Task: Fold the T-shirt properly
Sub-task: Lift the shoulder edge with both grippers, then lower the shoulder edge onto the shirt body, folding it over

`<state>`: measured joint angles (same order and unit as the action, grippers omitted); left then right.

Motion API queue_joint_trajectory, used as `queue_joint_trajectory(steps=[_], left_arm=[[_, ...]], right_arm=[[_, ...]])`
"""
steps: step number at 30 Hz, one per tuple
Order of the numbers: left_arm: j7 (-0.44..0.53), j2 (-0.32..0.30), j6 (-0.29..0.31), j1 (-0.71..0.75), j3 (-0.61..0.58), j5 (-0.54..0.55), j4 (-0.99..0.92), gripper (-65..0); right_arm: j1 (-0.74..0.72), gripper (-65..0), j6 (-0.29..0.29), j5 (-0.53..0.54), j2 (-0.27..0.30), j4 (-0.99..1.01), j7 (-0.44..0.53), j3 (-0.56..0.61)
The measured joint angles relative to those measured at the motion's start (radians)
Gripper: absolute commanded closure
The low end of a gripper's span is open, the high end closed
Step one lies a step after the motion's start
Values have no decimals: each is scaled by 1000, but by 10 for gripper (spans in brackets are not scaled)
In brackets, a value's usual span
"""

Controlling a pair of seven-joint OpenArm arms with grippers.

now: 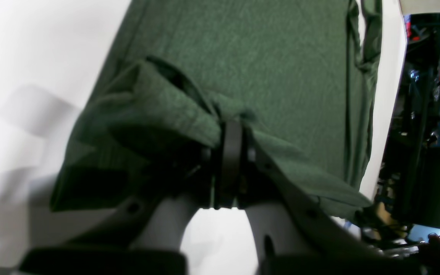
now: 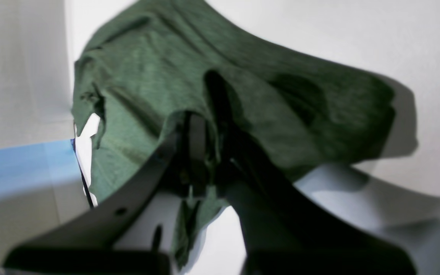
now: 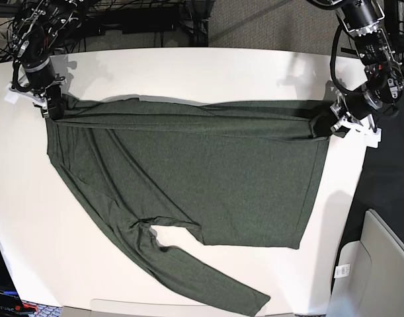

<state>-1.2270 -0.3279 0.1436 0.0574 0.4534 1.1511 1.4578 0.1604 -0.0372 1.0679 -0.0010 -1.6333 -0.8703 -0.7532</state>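
Note:
A bunched fold just beyond the T-shirt's near edge is pinched in my left gripper, so next I open that gripper and take the near edge's corner [image 3: 322,104].
The dark green T-shirt [image 3: 188,172] lies spread across the white table [image 3: 221,72], one long sleeve [image 3: 188,274] trailing toward the front edge. A fold just inside its back edge is pulled taut between both grippers. My left gripper [image 3: 321,124], on the right of the base view, is shut on a bunched end of that fold [image 1: 166,110]; its black fingertips [image 1: 230,152] pinch the fabric. At the far left my right gripper [image 3: 53,105] is shut on the opposite end of the fold, and the cloth [image 2: 204,84] drapes over its fingers [image 2: 197,137], hiding the tips.
The table's right edge [image 3: 360,198] runs close to the left gripper. A grey bin [image 3: 380,264] stands off the table at the lower right. Cables and dark equipment [image 3: 142,20] line the back.

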Motion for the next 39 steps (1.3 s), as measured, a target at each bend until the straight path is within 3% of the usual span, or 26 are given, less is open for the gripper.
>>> queue_joint_trajectory(steps=[9,13,21,28,39], left_arm=[[0,3,-1,-55,0,-3,-112,-8],[2,-3,-1,-67,-23,-4,-112,-74],[5,-5,-5,-62,-54,-9,-99,-151],[6,-39,-1,10,-47,-4,12,-201],[4,-64,-1,132,-47,-3,75,-199]], right_arm=[[-16,-6,4,-63,-3,17,74,17],[-16,-10,3,-78,-2,17,76,21],[-5,-178,-3,-76,4,16,89,21],[8,-180,-4,-51,10,12,81,32],[39,-183,5,64,26,11,6,39]])
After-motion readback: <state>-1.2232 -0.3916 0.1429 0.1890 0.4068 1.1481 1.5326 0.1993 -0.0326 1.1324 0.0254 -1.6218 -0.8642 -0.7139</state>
